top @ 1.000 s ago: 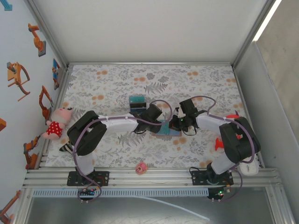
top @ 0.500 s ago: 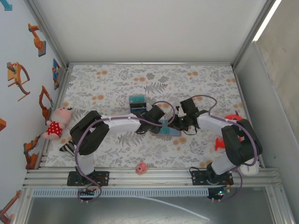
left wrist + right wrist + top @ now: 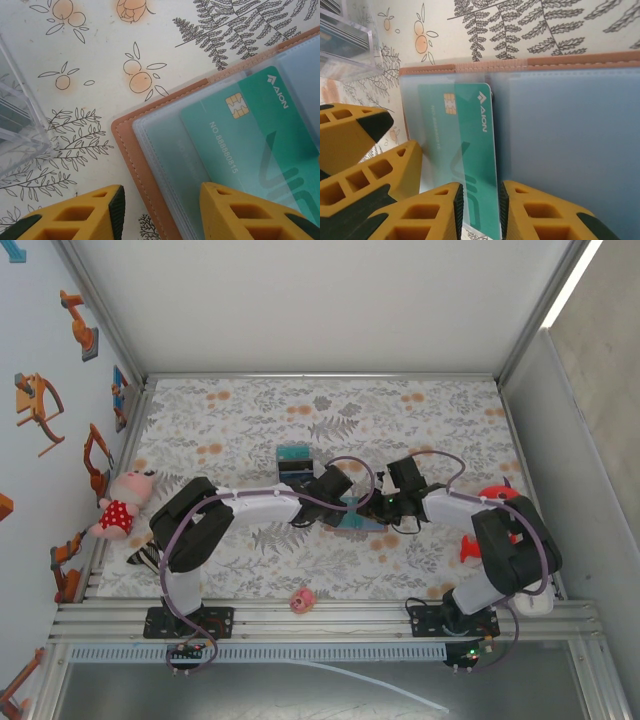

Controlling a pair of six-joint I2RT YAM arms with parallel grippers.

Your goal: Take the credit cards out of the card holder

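Note:
I can see the teal card lying flat, partly inside the pale pocket, so I need to close my right gripper on its free edge (image 3: 495,145) and pull it out while my left gripper stays.
The tan card holder (image 3: 358,518) lies open on the floral table between both grippers. A teal credit card (image 3: 260,135) sticks partway out of its pale pocket (image 3: 165,150). My left gripper (image 3: 162,210) is open and straddles the holder's stitched edge (image 3: 131,150): one finger over the table, the other resting on the pocket. My right gripper (image 3: 481,212) stands narrowly open over the teal card (image 3: 475,150), whose bare strip shows in the gap between the pads. The left gripper's yellow fingers (image 3: 375,165) lie just left of the card.
A clear plastic box (image 3: 295,462) holding teal and dark cards stands just behind the holder, close to my left gripper (image 3: 335,502). A small pink toy (image 3: 302,600) lies at the near edge, a plush doll (image 3: 120,502) far left, a red object (image 3: 495,515) right.
My right gripper has gone from shut to slightly open over the teal card, and its arm shifted a little. The left gripper stays put.

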